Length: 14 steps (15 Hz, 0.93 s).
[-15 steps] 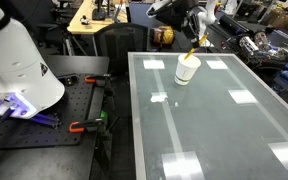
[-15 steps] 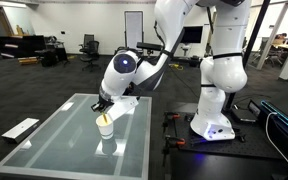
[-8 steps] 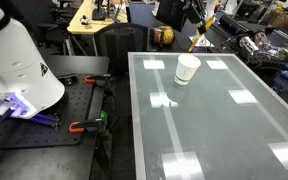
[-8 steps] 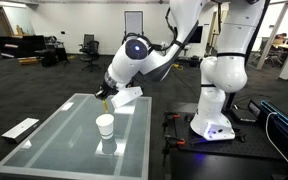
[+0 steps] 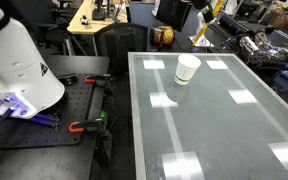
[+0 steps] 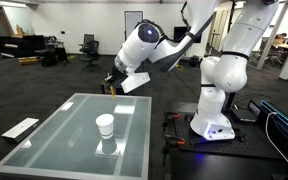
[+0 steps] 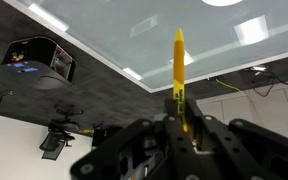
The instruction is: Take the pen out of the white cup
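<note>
Next, I open my gripper to release the yellow pen, which hangs high beyond the cup now, on the glass table (image 5: 184, 110), setting it a little in front of the white cup.
The white cup (image 5: 187, 69) stands upright and empty on the glass table (image 5: 234, 125); it also shows in an exterior view (image 6: 105, 125). My gripper (image 5: 207, 10) is high above and beyond the cup, shut on the yellow pen (image 5: 201, 31), which hangs down from the jaws, well clear of the cup. In an exterior view the gripper (image 6: 114, 80) hovers above the table's far edge (image 6: 109, 97); the pen is barely visible there. In the wrist view the pen (image 7: 178, 62) sticks out straight between the shut fingers (image 7: 181, 108).
A white robot base (image 5: 14, 60) and orange-handled clamps (image 5: 84, 126) sit on the black bench beside the glass table. The arm's white pedestal (image 6: 219, 100) stands next to the table. A keyboard-like object (image 6: 19, 128) lies on the floor. Office clutter fills the background.
The gripper has lifted the pen out of the cup and risen up and away from it. The cup has stayed upright in place.
</note>
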### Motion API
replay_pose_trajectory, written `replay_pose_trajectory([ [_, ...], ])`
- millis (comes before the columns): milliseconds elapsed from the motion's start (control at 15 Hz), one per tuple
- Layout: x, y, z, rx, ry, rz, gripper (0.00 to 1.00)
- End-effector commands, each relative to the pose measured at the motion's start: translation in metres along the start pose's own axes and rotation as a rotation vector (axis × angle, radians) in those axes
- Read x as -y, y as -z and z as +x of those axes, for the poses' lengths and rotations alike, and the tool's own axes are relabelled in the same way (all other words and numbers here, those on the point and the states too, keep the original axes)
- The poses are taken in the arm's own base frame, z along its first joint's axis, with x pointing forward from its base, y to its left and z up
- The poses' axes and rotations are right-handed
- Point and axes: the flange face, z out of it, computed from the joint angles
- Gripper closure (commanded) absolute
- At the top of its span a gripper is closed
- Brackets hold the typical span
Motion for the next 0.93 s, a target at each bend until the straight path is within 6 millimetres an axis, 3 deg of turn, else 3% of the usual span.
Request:
replay_pose_trajectory([
  [0, -0.036, 0.002, 0.016, 0.053, 0.061, 0.005, 0.96],
  [667, -0.107, -0.037, 0.062, 0.347, 0.267, 0.107, 0.96],
  [867, -0.120, -0.049, 0.069, 0.448, 0.343, 0.150, 0.96],
])
